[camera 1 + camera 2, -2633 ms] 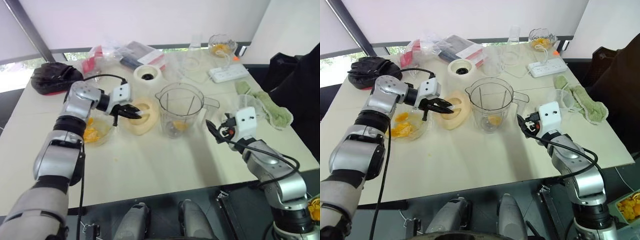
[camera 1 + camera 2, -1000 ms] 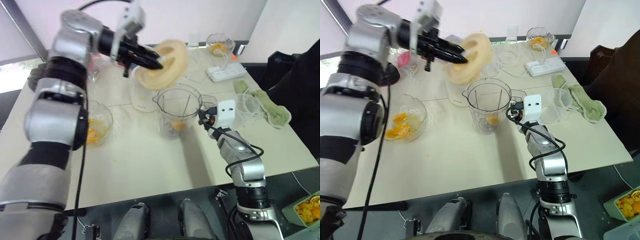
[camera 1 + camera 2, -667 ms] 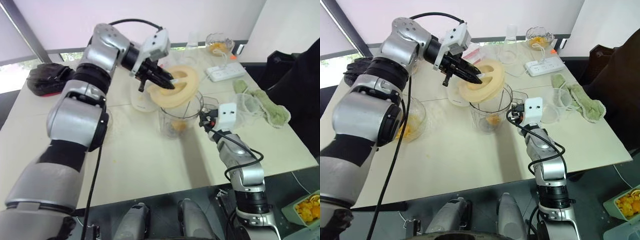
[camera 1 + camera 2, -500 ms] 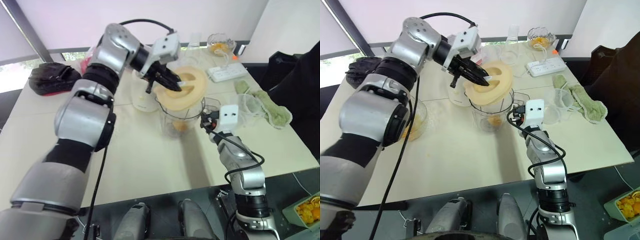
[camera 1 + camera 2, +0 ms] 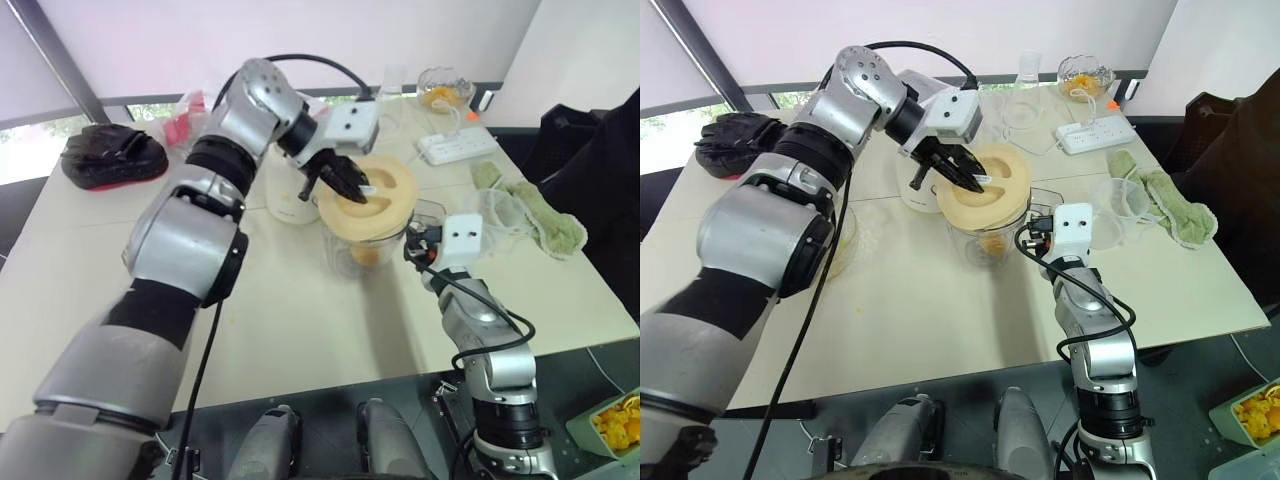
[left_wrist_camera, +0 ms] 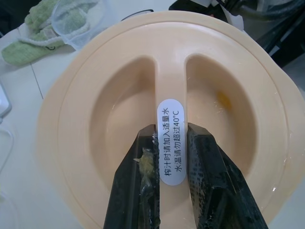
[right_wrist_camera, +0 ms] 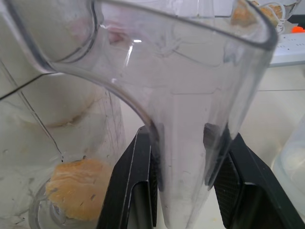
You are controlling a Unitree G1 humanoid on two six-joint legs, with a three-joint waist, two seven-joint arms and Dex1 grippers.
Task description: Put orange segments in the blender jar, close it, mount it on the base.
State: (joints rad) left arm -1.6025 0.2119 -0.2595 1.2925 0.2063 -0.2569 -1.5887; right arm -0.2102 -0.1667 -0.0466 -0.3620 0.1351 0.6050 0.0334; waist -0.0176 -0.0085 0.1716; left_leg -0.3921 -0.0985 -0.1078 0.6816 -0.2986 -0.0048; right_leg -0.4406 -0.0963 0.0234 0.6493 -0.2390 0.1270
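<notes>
I will use my left gripper to set the pale-yellow lid, now tilted over the jar's mouth, flat on the opening of the blender jar (image 5: 367,211), above the orange segment, and let go of it there.
The blender jar (image 5: 352,245) stands mid-table, a clear pitcher with an orange segment (image 7: 76,188) at its bottom. A pale-yellow round lid (image 6: 95,95) lies over its mouth, slightly tilted. My left gripper (image 6: 170,143) reaches over from above, shut on the lid's middle ridge with the white sticker. My right gripper (image 7: 183,157) comes in level from the right side, shut on the jar's handle (image 7: 190,109). The cream-white base (image 5: 910,195) stands just behind the jar, partly hidden by my left gripper (image 5: 358,190).
A glass bowl (image 5: 843,240) with orange pieces sits left of the jar, mostly behind my left arm. To the right are a small clear cup (image 5: 495,212) and a green cloth (image 5: 535,215). A power strip (image 5: 455,147) and another glass bowl (image 5: 440,90) lie at the back.
My left gripper, already holding the lid in the air, brought it rightward, then lowered it onto the jar's mouth. My right gripper stayed in place, closed on the jar's handle.
</notes>
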